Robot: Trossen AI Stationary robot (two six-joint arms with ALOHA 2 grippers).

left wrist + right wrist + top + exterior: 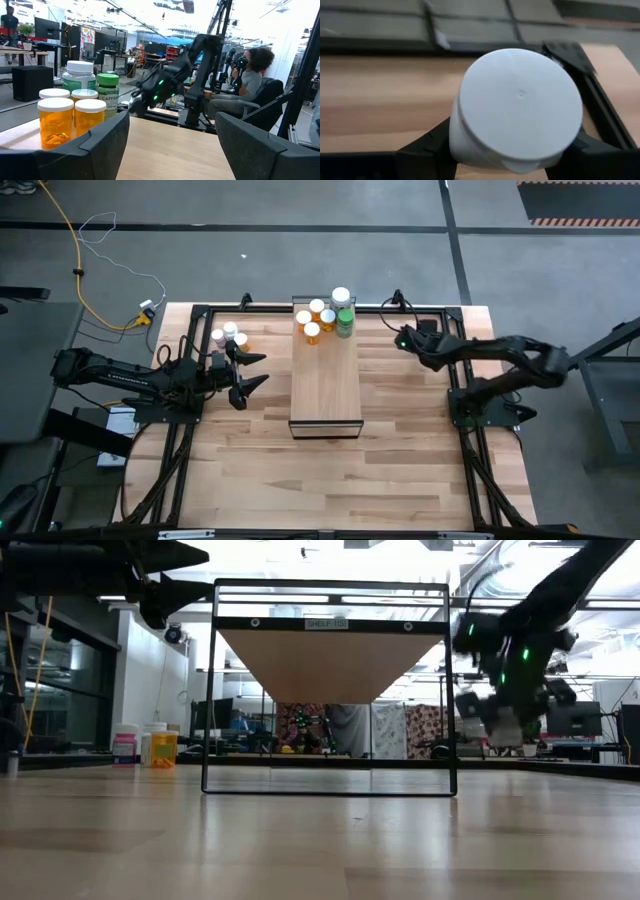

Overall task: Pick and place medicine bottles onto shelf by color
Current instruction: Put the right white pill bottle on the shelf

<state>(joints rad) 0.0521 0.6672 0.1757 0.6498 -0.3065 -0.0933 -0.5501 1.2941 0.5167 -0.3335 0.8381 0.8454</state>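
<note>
Next, I let go of the white bottle with my right gripper on the shelf [331, 357], just in front of the orange and green bottles. The white bottle is now beside the shelf's far end.
The light-wood shelf [325, 385] stands mid-table, and the low view shows its black frame [330, 690]. On its far end stand several orange bottles [313, 318], a green one [345, 322] and a white-capped one [341, 297]; they also show in the left wrist view [75, 112]. Three more bottles [230, 335] stand on the table at the far left. My left gripper [258, 372] is open and empty, left of the shelf and near those three. My right gripper [405, 338], right of the shelf's far end, is shut on a white bottle [520, 110]. My right gripper pinches the white bottle's body just below the cap [465, 152] between its two fingers, one on each side. The cap's flat top [520, 95] faces the wrist camera. In the low view the bottle [500, 727] is lifted clear of the table.
The black frame rails [200, 315] run around the table's far and side edges. Bare tabletop [330, 480] lies on the near side of the shelf. A person [250, 75] sits in the room beyond the table.
</note>
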